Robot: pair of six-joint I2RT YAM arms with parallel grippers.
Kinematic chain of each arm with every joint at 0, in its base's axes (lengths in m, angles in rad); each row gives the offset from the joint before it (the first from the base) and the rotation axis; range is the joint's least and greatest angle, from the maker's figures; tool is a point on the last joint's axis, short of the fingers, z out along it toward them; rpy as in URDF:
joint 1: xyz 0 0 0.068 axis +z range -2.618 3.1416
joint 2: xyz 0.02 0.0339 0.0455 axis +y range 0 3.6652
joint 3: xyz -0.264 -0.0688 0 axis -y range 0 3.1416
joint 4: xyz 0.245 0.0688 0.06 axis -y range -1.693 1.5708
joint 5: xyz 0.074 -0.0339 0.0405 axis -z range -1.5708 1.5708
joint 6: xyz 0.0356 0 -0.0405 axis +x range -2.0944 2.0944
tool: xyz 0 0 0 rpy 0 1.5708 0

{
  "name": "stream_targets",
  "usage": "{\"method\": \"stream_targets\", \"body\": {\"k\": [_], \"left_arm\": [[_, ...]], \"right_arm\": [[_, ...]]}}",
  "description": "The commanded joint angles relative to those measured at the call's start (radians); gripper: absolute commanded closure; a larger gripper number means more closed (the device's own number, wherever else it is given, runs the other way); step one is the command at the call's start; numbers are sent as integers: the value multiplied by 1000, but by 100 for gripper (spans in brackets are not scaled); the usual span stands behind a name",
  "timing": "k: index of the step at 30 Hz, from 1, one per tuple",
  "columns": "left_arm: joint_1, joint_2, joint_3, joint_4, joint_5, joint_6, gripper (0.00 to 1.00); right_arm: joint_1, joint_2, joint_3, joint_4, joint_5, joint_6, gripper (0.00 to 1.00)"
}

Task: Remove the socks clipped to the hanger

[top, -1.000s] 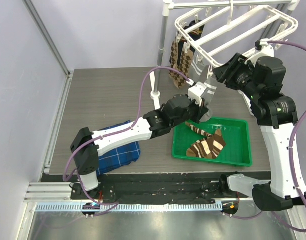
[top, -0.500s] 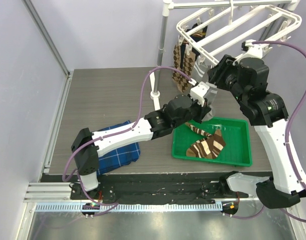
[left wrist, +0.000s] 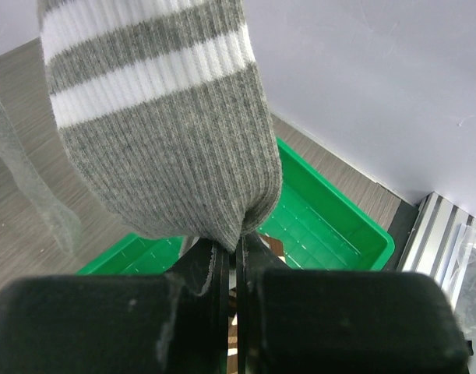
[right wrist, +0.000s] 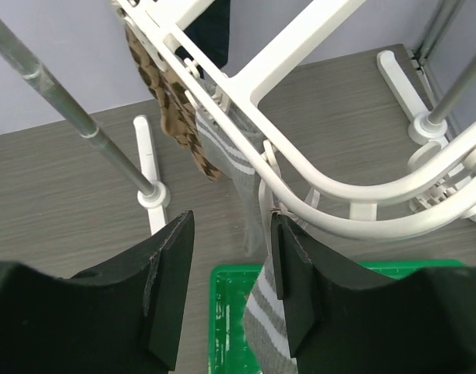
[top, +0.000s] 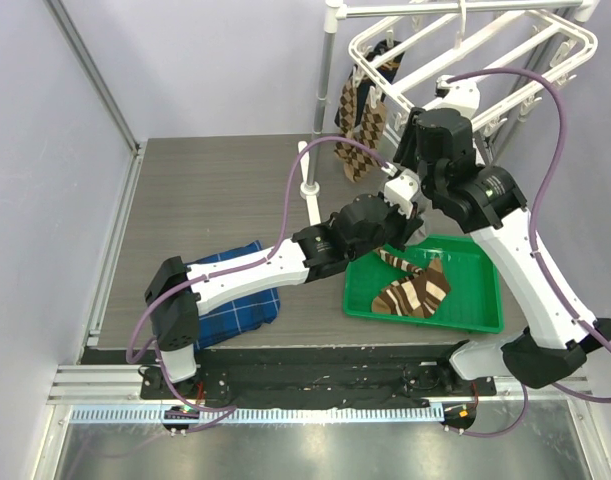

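My left gripper will set the grey sock, now hanging from the hanger's clip, down in the green tray (top: pixel 387 275), right up against the brown striped socks that are there.
The white hanger (top: pixel 465 45) hangs at the back right; its rim and crossbars fill the right wrist view (right wrist: pixel 339 195). A brown argyle sock (top: pixel 360 130) and a navy sock (top: pixel 385 60) hang clipped at its left end. My left gripper (left wrist: pixel 236 249) is shut on the low end of a grey sock with white bands (left wrist: pixel 167 117), above the green tray. That sock (right wrist: pixel 238 164) hangs from a clip (right wrist: pixel 269 187) on the hanger's near rim. My right gripper (right wrist: pixel 230 273) is open, its jaws on either side of the clip that holds the sock.
A green tray (top: pixel 475 300) at the front right holds brown striped socks (top: pixel 415 290). The metal pole stand (top: pixel 323 100) rises left of the hanger, its white foot (top: pixel 307 185) on the table. A folded blue plaid cloth (top: pixel 235 300) lies at the front left.
My right arm has swung left and in towards the hanger's near rim, bringing its open jaws round the grey sock's clip. My left gripper has kept its hold and hardly moved.
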Motion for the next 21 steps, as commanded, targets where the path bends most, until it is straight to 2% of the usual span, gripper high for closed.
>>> {"method": "stream_targets", "body": {"k": [1,7,14,21], "left_arm": [[-9,-6,36,53,-23,20,100],[-8,-8,28,53,-35,23,100],[-9,-12,19,60,-35,24,100],[-8,-15,25,57,-35,26,100]], "right_arm": [[11,0,45,-6,108,-3,49],[12,0,86,-36,70,4,57],[12,-3,131,-82,66,7,56],[11,5,135,-111,93,15,51]]}}
